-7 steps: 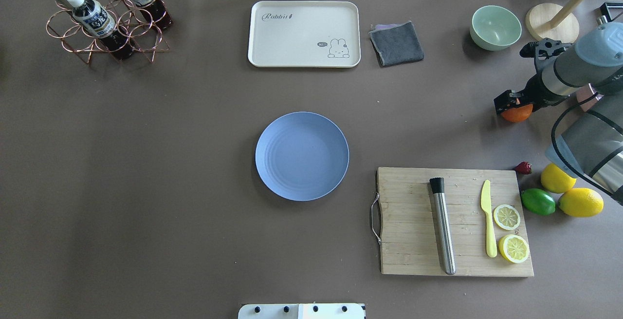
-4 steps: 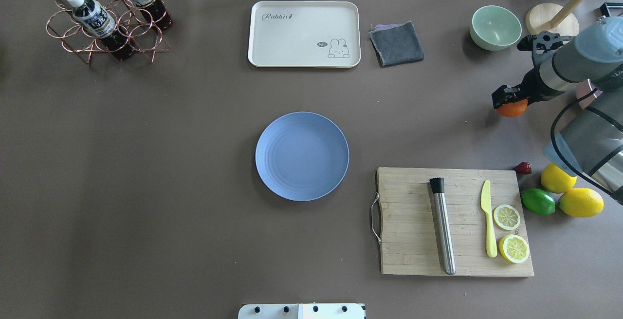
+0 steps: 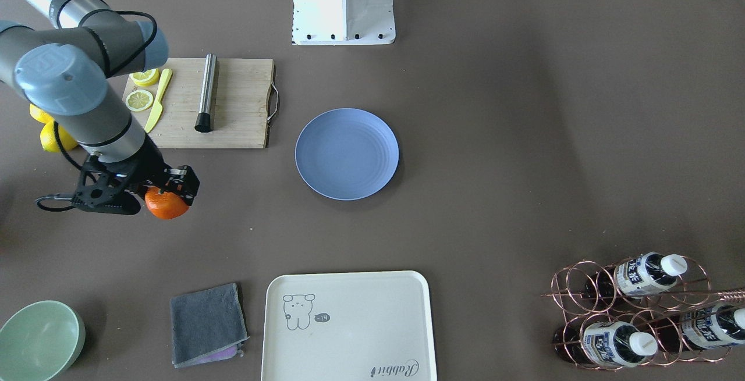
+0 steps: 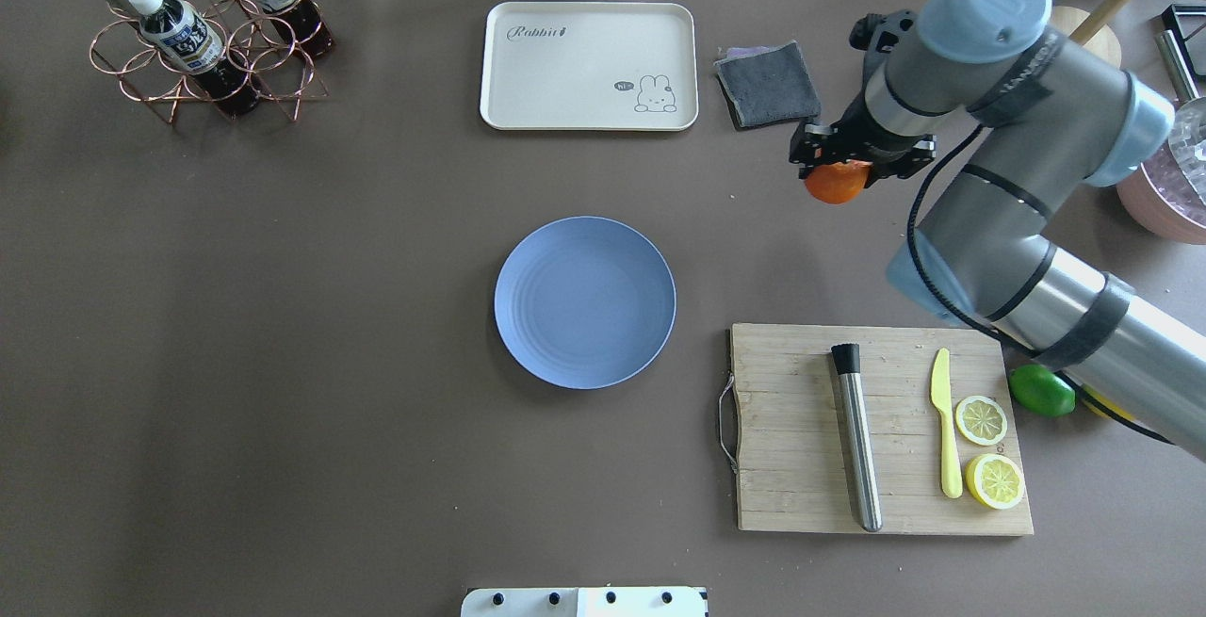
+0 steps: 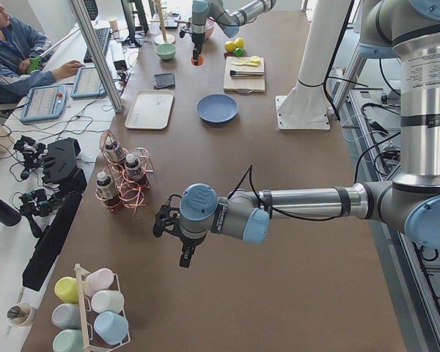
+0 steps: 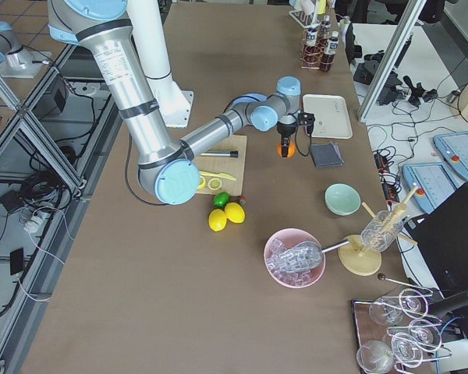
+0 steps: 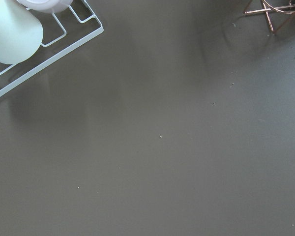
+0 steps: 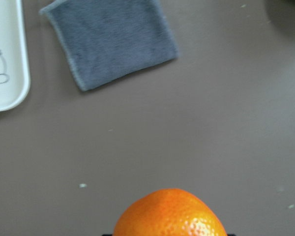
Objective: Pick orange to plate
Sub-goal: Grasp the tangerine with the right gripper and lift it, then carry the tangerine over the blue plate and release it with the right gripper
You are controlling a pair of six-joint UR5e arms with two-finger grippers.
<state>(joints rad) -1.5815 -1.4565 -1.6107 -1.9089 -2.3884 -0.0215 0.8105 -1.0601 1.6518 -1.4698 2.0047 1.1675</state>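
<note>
Next, I release the orange from my right gripper near the middle of the periwinkle plate (image 3: 339,148), a little toward the cutting board.
The orange (image 4: 836,183) hangs above the table in my right gripper (image 4: 845,165), which is shut on it from above. This spot is just in front of the grey cloth (image 4: 766,82), right of and beyond the periwinkle plate (image 4: 584,301). The plate lies bare mid-table. The front-facing view shows the orange (image 3: 166,204) under the right gripper (image 3: 169,192), left of the plate (image 3: 347,153). The right wrist view shows the orange's top (image 8: 169,214) at its lower edge. My left gripper (image 5: 183,257) hovers far off by the bottle rack; whether it is open or shut I cannot tell.
A wooden cutting board (image 4: 801,429) carries a steel muddler, a yellow knife and lemon slices. A lime (image 4: 1041,390) lies beside it. The cream tray (image 4: 589,66), bottle rack (image 4: 203,33), green bowl (image 3: 38,340) and pink bowl (image 4: 1168,207) line the table's edges.
My right arm has swung left with the orange, from the table's right edge to a spot in front of the grey cloth, closer to the plate.
</note>
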